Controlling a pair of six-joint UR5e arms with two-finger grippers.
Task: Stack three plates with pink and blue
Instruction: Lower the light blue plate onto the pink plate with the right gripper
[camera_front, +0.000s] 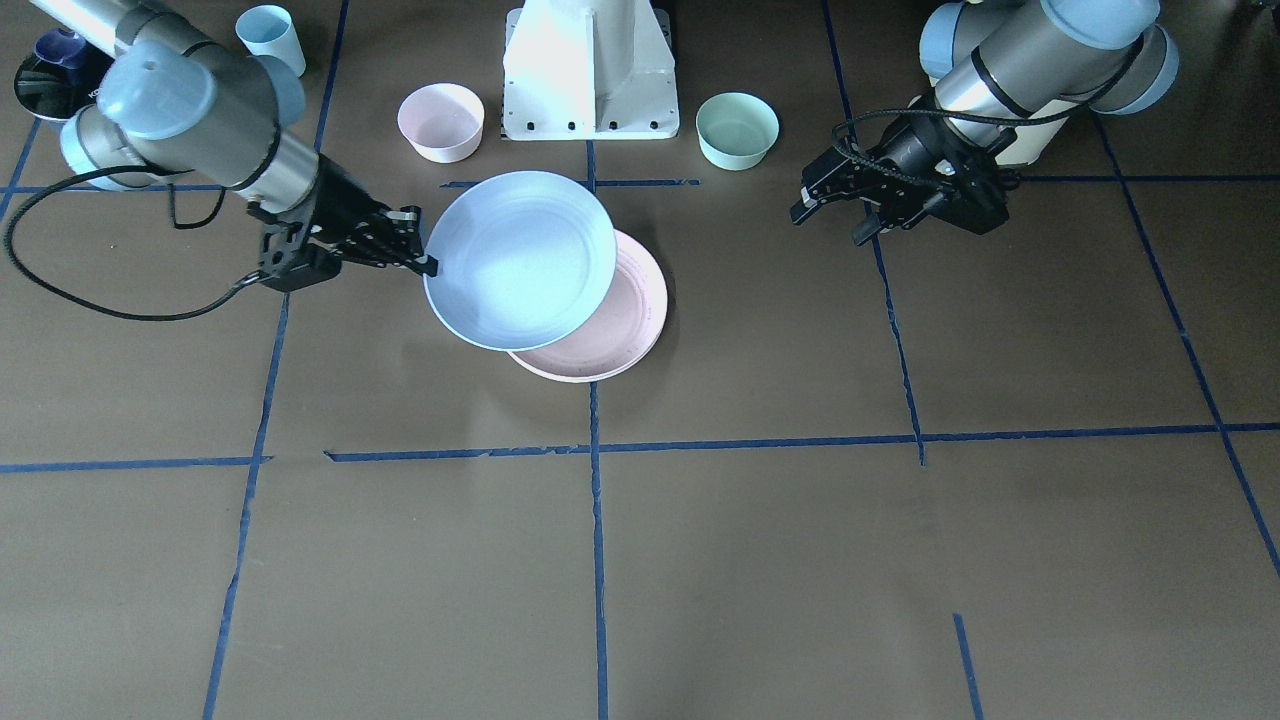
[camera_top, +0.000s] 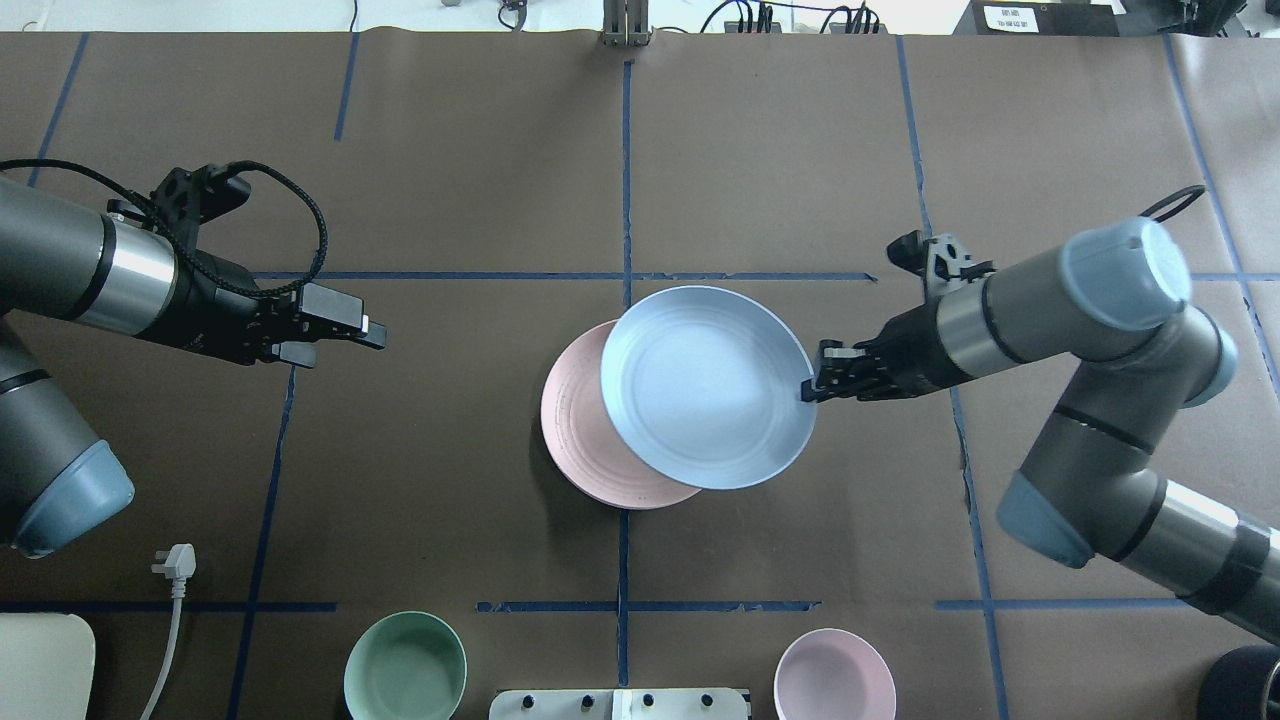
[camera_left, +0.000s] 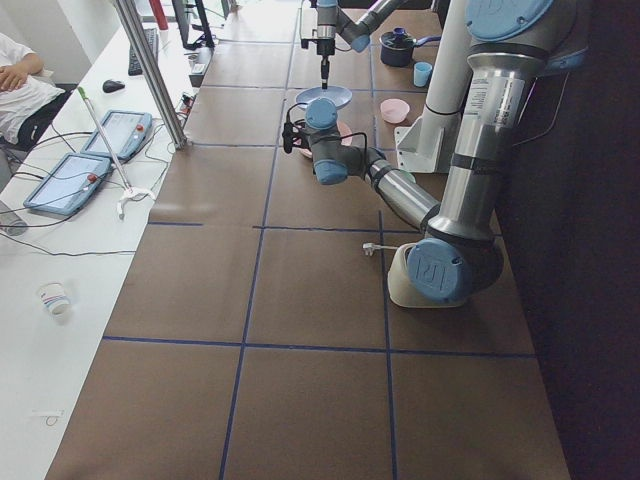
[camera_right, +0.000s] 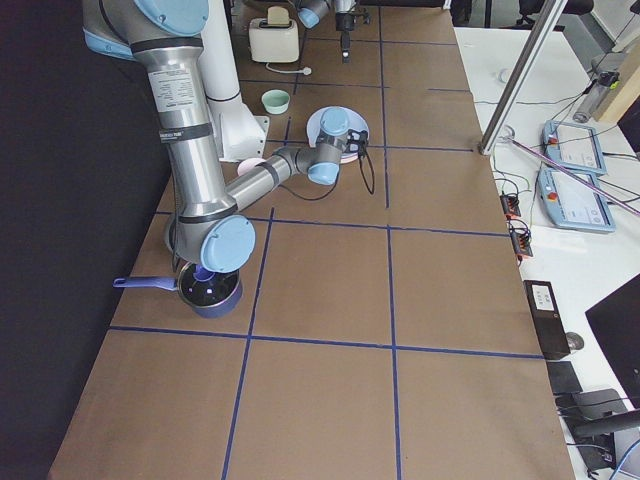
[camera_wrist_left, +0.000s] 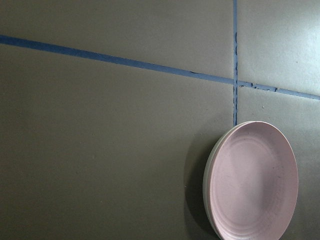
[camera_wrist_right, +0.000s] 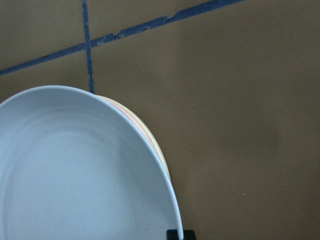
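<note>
I will set the pale blue plate on the middle of the pale pink plate (camera_front: 575, 284) with my right gripper. The blue plate is now tilted just above it.
My right gripper (camera_top: 812, 386) is shut on the right rim of the pale blue plate (camera_top: 708, 387) and holds it tilted a little above the pale pink plate (camera_top: 575, 430), offset to its right. The blue plate covers about half of the pink one. In the front-facing view the right gripper (camera_front: 427, 263) grips the blue plate (camera_front: 520, 260) over the pink plate (camera_front: 630, 320). The left wrist view shows the pink plate (camera_wrist_left: 252, 182) lying on the cream plate, whose rim (camera_wrist_left: 205, 177) peeks out beneath. My left gripper (camera_top: 340, 345) is open and empty, well left of the plates.
A small pale pink bowl (camera_top: 834, 675) and a small mint-green bowl (camera_top: 405, 668) stand either side of the robot base (camera_front: 590, 70). A blue cup (camera_front: 270, 38) and a dark pot (camera_front: 55, 70) sit near the right arm's base. A white plug (camera_top: 175, 560) lies near the left arm.
</note>
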